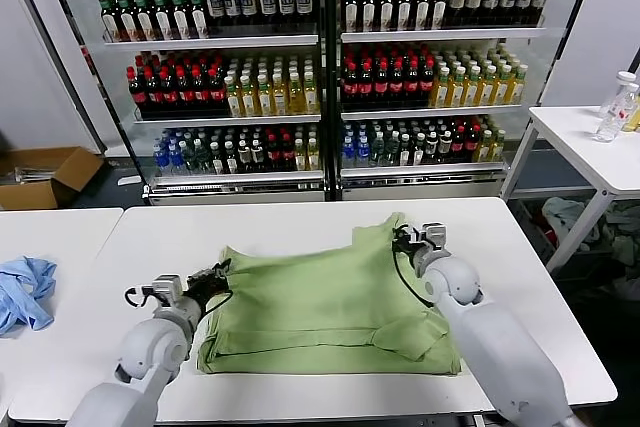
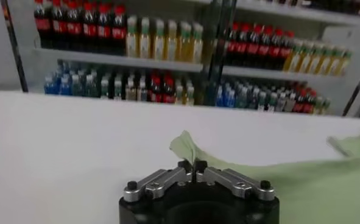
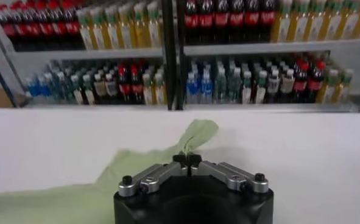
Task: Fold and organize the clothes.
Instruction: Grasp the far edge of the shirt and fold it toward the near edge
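Next, my left gripper lets go of the polo shirt's far corner next to the folded cloth's end [image 1: 220, 322] that faces the light blue garment.
The light green polo shirt [image 1: 320, 307] lies partly folded on the white table [image 1: 300, 222], with a folded band along its near edge. My left gripper [image 1: 222, 272] is shut on the shirt's left far corner, seen pinched in the left wrist view [image 2: 192, 165] with the cloth [image 2: 192, 146] rising from the tips. My right gripper [image 1: 400, 237] is shut on the shirt's right far corner, which stands up in a peak; the right wrist view [image 3: 187, 160] shows the cloth [image 3: 195, 131] pinched there. Collar, buttons and print are hidden.
A light blue garment [image 1: 25, 292] lies on the neighbouring table at the left. Glass-fronted shelves of bottles [image 1: 320, 57] stand behind the table. A side table with bottles [image 1: 615, 112] is at the right, and a cardboard box [image 1: 45, 175] is on the floor at the left.
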Robot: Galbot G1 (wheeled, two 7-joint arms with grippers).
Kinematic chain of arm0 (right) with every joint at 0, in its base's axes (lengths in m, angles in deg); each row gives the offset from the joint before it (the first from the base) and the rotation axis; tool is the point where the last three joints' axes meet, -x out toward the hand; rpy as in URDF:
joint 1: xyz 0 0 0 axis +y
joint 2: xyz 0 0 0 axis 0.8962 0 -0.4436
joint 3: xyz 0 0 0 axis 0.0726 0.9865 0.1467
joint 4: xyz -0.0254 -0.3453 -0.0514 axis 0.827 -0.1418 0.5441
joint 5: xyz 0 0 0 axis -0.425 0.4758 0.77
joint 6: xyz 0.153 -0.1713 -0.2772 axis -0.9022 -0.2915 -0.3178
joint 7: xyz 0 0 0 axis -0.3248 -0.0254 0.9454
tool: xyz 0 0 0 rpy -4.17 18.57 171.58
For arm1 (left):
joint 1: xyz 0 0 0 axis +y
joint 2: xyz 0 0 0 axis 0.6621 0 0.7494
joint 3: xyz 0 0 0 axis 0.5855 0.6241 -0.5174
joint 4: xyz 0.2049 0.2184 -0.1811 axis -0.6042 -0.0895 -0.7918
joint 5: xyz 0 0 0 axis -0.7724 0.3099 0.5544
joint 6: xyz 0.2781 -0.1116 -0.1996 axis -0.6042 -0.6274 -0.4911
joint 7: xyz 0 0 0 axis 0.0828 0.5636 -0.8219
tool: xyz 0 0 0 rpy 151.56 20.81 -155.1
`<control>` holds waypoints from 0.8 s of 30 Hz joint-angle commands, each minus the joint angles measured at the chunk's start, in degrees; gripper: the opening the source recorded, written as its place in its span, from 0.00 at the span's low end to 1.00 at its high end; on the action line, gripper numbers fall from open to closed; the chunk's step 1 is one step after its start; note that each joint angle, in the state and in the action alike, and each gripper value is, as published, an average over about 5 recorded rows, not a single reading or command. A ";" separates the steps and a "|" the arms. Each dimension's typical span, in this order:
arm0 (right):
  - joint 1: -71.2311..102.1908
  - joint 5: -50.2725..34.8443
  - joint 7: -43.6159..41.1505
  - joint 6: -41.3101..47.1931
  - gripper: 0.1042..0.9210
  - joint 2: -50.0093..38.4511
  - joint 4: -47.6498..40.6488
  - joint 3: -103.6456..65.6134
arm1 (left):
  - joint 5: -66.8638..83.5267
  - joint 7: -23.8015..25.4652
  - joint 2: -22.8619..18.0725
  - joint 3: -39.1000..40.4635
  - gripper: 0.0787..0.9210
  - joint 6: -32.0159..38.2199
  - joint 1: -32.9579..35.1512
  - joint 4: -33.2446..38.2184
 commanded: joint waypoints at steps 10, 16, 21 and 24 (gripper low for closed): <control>36.35 3.95 1.74 2.56 0.00 -5.83 35.89 -20.38 | -1.41 0.73 1.50 -6.79 0.01 -2.46 17.60 17.58; 45.58 8.57 2.09 2.82 0.00 -3.57 38.17 -23.43 | -8.22 1.15 1.46 -6.50 0.01 -6.31 20.08 17.25; 46.01 13.61 1.80 2.89 0.00 -2.04 36.36 -21.56 | -15.17 2.18 0.40 -5.03 0.01 -6.51 21.32 16.43; 45.30 16.09 1.24 2.83 0.02 -1.44 35.90 -20.23 | -18.13 1.62 -1.77 -3.86 0.01 -5.45 22.05 16.42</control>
